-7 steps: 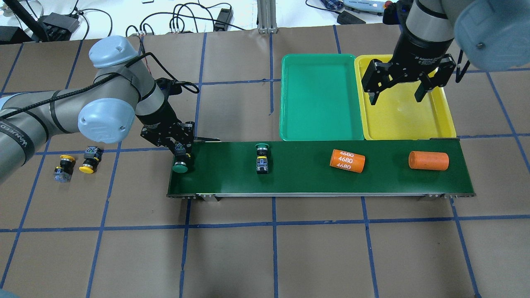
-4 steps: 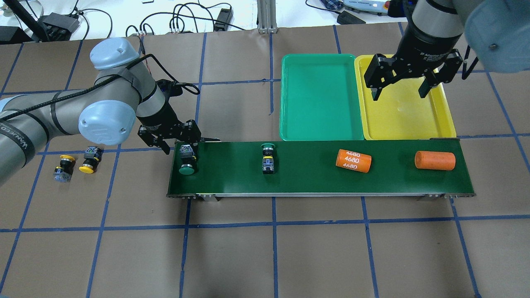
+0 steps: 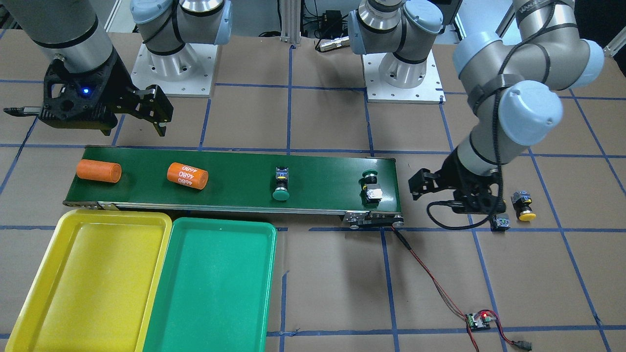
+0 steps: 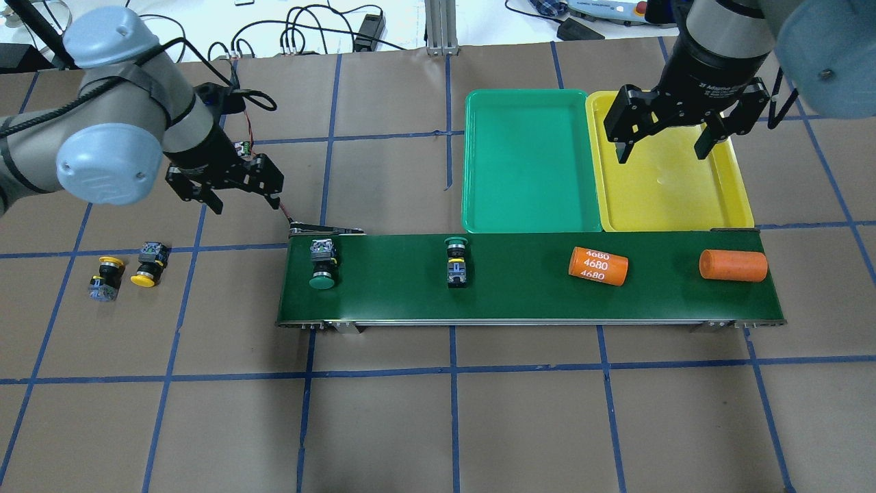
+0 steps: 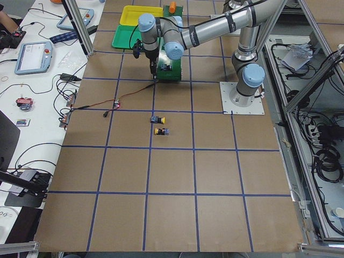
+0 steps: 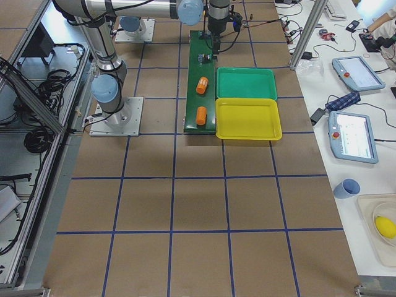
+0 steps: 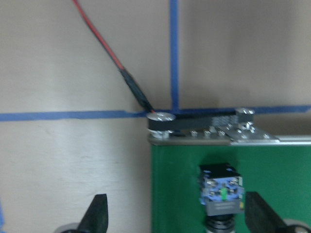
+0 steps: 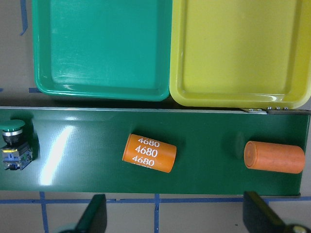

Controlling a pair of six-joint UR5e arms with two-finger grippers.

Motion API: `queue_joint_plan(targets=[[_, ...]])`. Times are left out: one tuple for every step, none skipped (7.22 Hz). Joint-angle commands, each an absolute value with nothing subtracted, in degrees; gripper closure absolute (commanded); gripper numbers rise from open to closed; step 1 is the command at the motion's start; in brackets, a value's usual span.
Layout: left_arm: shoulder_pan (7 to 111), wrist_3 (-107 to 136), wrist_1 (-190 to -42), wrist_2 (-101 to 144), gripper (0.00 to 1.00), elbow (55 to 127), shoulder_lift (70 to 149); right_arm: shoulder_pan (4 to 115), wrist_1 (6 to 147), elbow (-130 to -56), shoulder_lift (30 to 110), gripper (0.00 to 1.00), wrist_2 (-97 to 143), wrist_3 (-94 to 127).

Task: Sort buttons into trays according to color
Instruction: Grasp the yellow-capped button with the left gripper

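My left gripper should close on the black block [image 3: 500, 222] of the yellow button that is lying on the table closer to the conveyor belt.
Two green buttons lie on the conveyor belt [image 4: 520, 294], one at its left end [image 4: 321, 263] and one further right [image 4: 456, 260]. Two yellow buttons [image 4: 106, 277] [image 4: 149, 263] lie on the table to the left. My left gripper [image 4: 244, 200] is open and empty, up and left of the belt's end; its wrist view shows the near green button [image 7: 221, 191] ahead. My right gripper [image 4: 662, 152] is open and empty above the yellow tray [image 4: 671, 198]. The green tray [image 4: 527, 157] lies beside it.
An orange cylinder marked 4680 [image 4: 597, 266] and a plain orange cylinder [image 4: 732, 266] lie on the belt's right part. A red cable [image 3: 430, 278] runs from the belt's left end to a small board [image 3: 478, 320] on the table.
My left gripper let go of the green button on the belt's left end, opened, and drew back up and left. The things on the belt drifted right. The right gripper shifted slightly.
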State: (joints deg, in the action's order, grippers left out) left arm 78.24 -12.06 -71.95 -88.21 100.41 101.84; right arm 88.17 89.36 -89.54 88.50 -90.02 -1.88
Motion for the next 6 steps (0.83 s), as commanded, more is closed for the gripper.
queue_joint_plan(targets=[[66.5,-24.9,-71.5,-89.3,0.0,100.7,103.8,88.3,89.1,-90.2,88.7,0.0,-89.8,-1.7],[62.9,-29.1,-71.2,-89.2,0.0,101.3,105.6,88.2,89.5,-90.1,89.6,0.0,-89.9,-3.0],[61.9,-32.2,-66.7,-89.2,0.0,101.7,107.7,88.0,90.2,-90.3,89.3,0.0,-90.2,-3.2],[61.5,-34.9,-63.2,-89.3,0.0,102.4,109.5,88.0,89.1,-90.4,87.9,0.0,-90.1,-2.5],[60.8,-38.1,-60.0,-89.4,0.0,103.2,111.8,88.0,90.3,-90.4,86.3,0.0,-90.3,-3.1],[60.3,-40.4,-59.2,-91.1,0.0,103.7,113.2,88.0,95.4,-90.4,85.4,0.0,-89.8,-3.0]])
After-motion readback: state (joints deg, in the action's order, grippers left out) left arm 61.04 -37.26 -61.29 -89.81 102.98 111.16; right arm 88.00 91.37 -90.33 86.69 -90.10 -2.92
